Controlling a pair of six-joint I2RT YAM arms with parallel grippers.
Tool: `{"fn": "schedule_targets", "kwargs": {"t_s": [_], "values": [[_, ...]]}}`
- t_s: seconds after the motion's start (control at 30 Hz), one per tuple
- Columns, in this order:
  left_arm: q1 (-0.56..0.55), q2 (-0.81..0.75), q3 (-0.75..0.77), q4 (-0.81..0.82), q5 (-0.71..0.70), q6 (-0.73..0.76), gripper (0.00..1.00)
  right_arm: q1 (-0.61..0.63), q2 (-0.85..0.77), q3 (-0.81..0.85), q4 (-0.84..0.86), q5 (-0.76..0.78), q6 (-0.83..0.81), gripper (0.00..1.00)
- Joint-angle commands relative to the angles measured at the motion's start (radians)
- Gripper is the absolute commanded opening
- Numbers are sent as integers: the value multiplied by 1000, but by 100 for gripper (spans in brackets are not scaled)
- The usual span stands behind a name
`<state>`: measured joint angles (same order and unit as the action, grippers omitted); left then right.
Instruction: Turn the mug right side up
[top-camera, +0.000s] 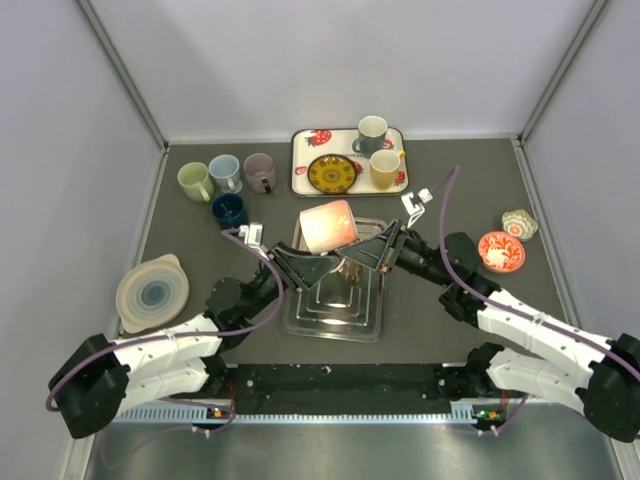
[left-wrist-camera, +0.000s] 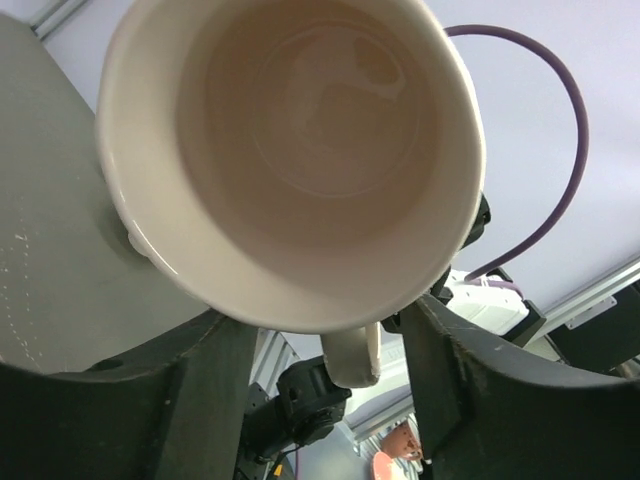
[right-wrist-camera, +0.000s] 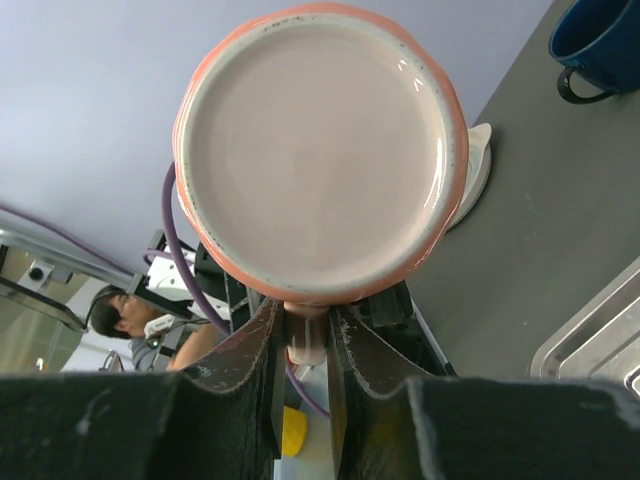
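The pink mug's handle (left-wrist-camera: 350, 360) is between the left gripper's fingers, so the left gripper should close on the mug's handle before the right gripper lets go.
The pink mug (top-camera: 328, 226) hangs tilted on its side above the back of the metal tray (top-camera: 335, 310). My right gripper (top-camera: 360, 252) is shut on the mug's handle (right-wrist-camera: 308, 338). The right wrist view shows the mug's glazed base (right-wrist-camera: 315, 150) above my right gripper (right-wrist-camera: 306, 335). The mouth faces my left gripper (top-camera: 305, 268). In the left wrist view the pale inside of the mug (left-wrist-camera: 300, 130) fills the frame. My left gripper (left-wrist-camera: 325, 375) is closing, its fingers (left-wrist-camera: 205, 400) coming together on either side of the handle (left-wrist-camera: 352, 358) without touching it yet.
A strawberry-patterned tray (top-camera: 301, 170) at the back holds two mugs and a yellow plate. Several mugs (top-camera: 228, 172) stand at the back left, a dark blue one (top-camera: 229, 210) closest to my left arm. A pale plate (top-camera: 152, 292) lies left; two small bowls (top-camera: 501, 250) lie right.
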<state>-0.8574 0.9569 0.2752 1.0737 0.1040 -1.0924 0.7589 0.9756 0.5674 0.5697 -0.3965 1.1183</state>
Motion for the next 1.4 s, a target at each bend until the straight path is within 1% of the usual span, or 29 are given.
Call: {"fn": "schedule_targets", "kwargs": {"t_s": [0.0, 0.1, 0.17, 0.23, 0.27, 0.33, 0.37, 0.4, 0.47, 0.5, 0.57, 0.6, 0.63, 0.7, 0.77, 0.8, 0.83, 0.9, 0.93, 1.07, 1.13, 1.17, 1.2, 1.23, 1.27, 1.3, 1.33, 1.37], "values": [[4, 26, 71, 124, 32, 16, 59, 17, -8, 31, 136, -36, -23, 0], [4, 57, 91, 150, 71, 5, 54, 23, -5, 37, 113, -42, -44, 0], [6, 81, 102, 170, 85, -12, 49, 29, -5, 43, 87, -45, -67, 0], [6, 98, 107, 196, 88, -23, 45, 34, -8, 46, 61, -44, -84, 0], [8, 101, 110, 204, 88, -26, 40, 34, -8, 45, 58, -47, -94, 0], [8, 105, 111, 222, 85, -34, 34, 36, -11, 42, 50, -50, -103, 0], [8, 103, 110, 230, 82, -35, 31, 36, -17, 35, 45, -53, -110, 0], [9, 102, 108, 233, 79, -37, 31, 36, -18, 29, 47, -53, -112, 0], [12, 91, 101, 236, 71, -38, 31, 36, -34, 8, 68, -54, -111, 0], [14, 88, 96, 238, 57, -40, 33, 36, -40, 0, 78, -54, -110, 0], [17, 72, 78, 242, 42, -47, 42, 36, -48, -17, 91, -53, -106, 0], [21, 69, 73, 242, 27, -49, 49, 36, -55, -18, 101, -56, -104, 0], [23, 59, 65, 242, 23, -50, 51, 36, -58, -20, 104, -61, -103, 0], [29, 54, 61, 242, 22, -52, 50, 36, -58, -18, 102, -64, -106, 0], [32, 54, 64, 247, 29, -50, 43, 36, -58, -15, 93, -68, -110, 0], [34, 57, 65, 250, 33, -50, 34, 37, -58, -15, 94, -68, -110, 0], [34, 63, 68, 255, 42, -52, 21, 36, -57, -15, 91, -70, -114, 0], [35, 68, 68, 268, 49, -55, 4, 37, -52, -17, 91, -73, -114, 0], [35, 74, 68, 267, 52, -61, 0, 36, -54, -18, 91, -73, -112, 0], [37, 75, 68, 256, 65, -72, 0, 36, -61, -17, 64, -68, -129, 0], [40, 57, 81, 195, 71, -60, 0, 36, -67, -2, 29, -65, -158, 0], [38, 46, 87, 163, 75, -49, 0, 37, -75, 8, -26, -64, -170, 0], [38, 14, 93, 129, 74, -14, 0, 37, -80, 18, -63, -62, -189, 4], [38, -4, 105, 48, 69, 5, 0, 36, -84, 35, -89, -68, -222, 9], [38, -23, 108, 17, 65, 23, 0, 37, -95, 40, -134, -70, -235, 15], [40, -59, 107, -12, 45, 54, 0, 36, -103, 46, -151, -67, -250, 15], [38, -76, 104, -47, 37, 69, 0, 36, -110, 51, -165, -62, -274, 13], [38, -93, 102, -67, 16, 81, 0, 36, -124, 52, -186, -56, -285, 1]]}}
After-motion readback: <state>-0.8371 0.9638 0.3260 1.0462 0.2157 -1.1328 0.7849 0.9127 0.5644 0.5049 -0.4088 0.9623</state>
